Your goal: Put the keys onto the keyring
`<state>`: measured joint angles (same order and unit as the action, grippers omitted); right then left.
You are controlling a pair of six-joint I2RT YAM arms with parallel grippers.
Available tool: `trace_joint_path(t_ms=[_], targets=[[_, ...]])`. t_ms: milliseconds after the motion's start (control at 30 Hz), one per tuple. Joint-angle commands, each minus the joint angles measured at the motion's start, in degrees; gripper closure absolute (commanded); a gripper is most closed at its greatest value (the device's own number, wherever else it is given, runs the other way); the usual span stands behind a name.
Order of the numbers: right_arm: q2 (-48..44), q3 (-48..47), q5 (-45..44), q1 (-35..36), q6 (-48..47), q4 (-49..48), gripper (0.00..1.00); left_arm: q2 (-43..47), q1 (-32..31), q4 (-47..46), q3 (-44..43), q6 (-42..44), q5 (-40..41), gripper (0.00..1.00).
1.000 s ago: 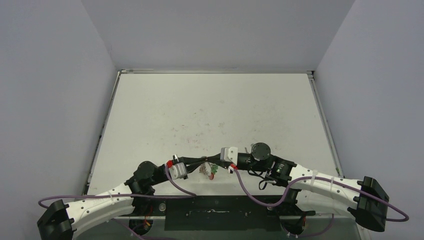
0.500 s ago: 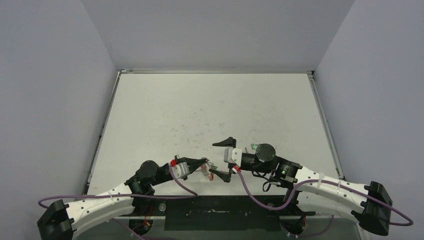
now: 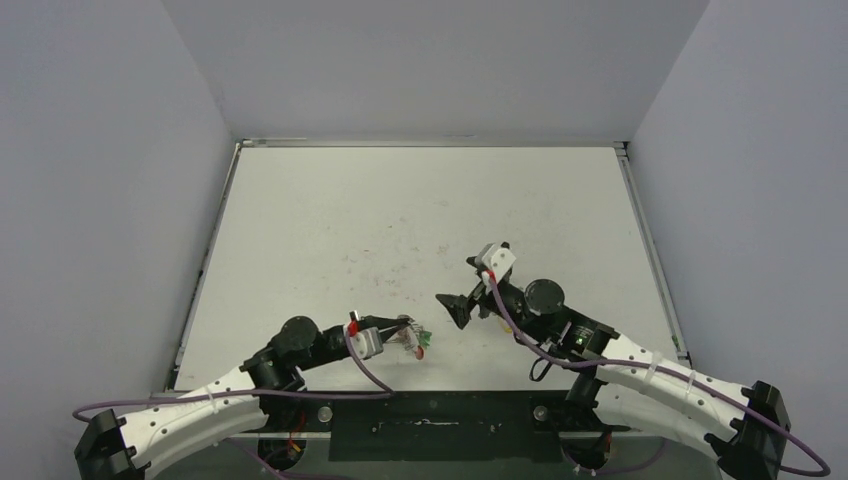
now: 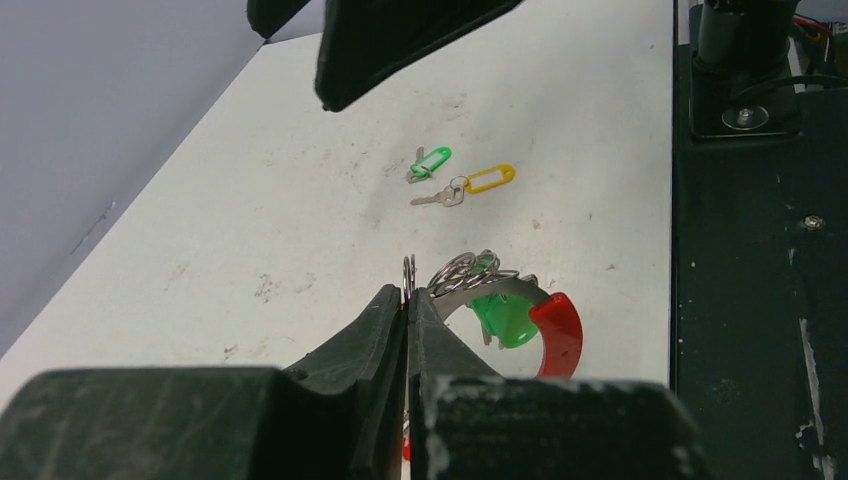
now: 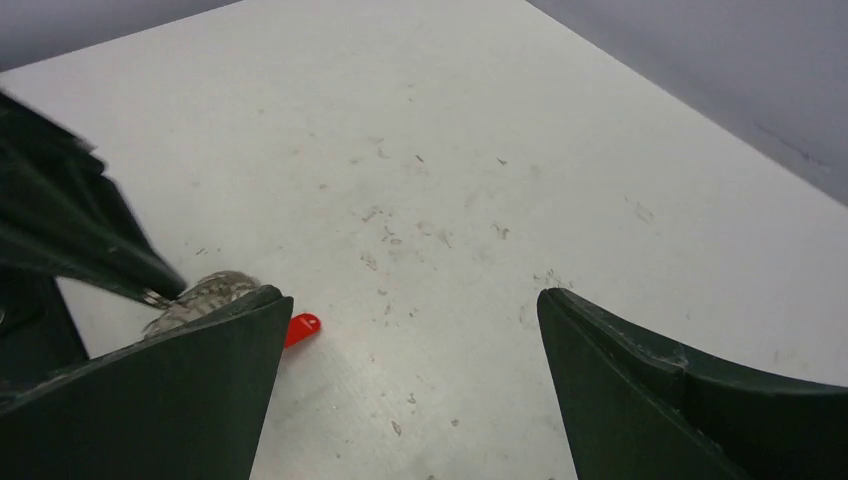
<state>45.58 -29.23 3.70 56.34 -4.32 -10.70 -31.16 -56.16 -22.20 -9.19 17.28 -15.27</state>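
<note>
The right gripper next goes to close on the small metal ring (image 3: 502, 320) beside the silver key's yellow tag.
My left gripper (image 4: 407, 295) is shut on the thin wire of the keyring (image 4: 470, 275), pinching it between its fingertips well above the table. The ring's red curved segment (image 4: 558, 335) and a green-headed key (image 4: 505, 318) hang on it. Two loose keys lie farther out on the table, one green (image 4: 430, 163) and one yellow (image 4: 488, 179). In the top view the left gripper (image 3: 405, 329) holds the keyring (image 3: 417, 341) near the front edge. My right gripper (image 3: 464, 284) stands wide open and empty, just right of the ring. In its own view the right gripper (image 5: 415, 345) shows bare table between its fingers.
A red plastic piece (image 5: 303, 327) and silvery coils (image 5: 205, 290) peek out beside the right gripper's left finger (image 5: 180, 390). The white table (image 3: 420, 220) is scuffed and walled on three sides. Purple cables (image 3: 520, 335) trail from both arms.
The right gripper was shut at the keyring beside the left gripper. It has opened wide, let go, and swung back to the right and away. The left gripper still holds the ring.
</note>
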Motion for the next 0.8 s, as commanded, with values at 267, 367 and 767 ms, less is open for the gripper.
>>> trace_joint_path(t_ms=[267, 367, 767], targets=[[3.97, -6.15, -16.21, -8.70, 25.31, 20.01, 0.00, 10.47, -0.42, 17.33, -7.95, 22.20, -8.17, 1.00], [4.39, -7.24, -18.61, -9.65, 28.67, 24.55, 0.00, 11.77, -0.40, 21.16, -9.61, 27.17, -9.00, 1.00], [12.95, -11.90, -15.99, -10.28, 29.50, 35.95, 0.00, 2.83, -0.34, 33.28, -19.87, 22.49, 2.98, 1.00]])
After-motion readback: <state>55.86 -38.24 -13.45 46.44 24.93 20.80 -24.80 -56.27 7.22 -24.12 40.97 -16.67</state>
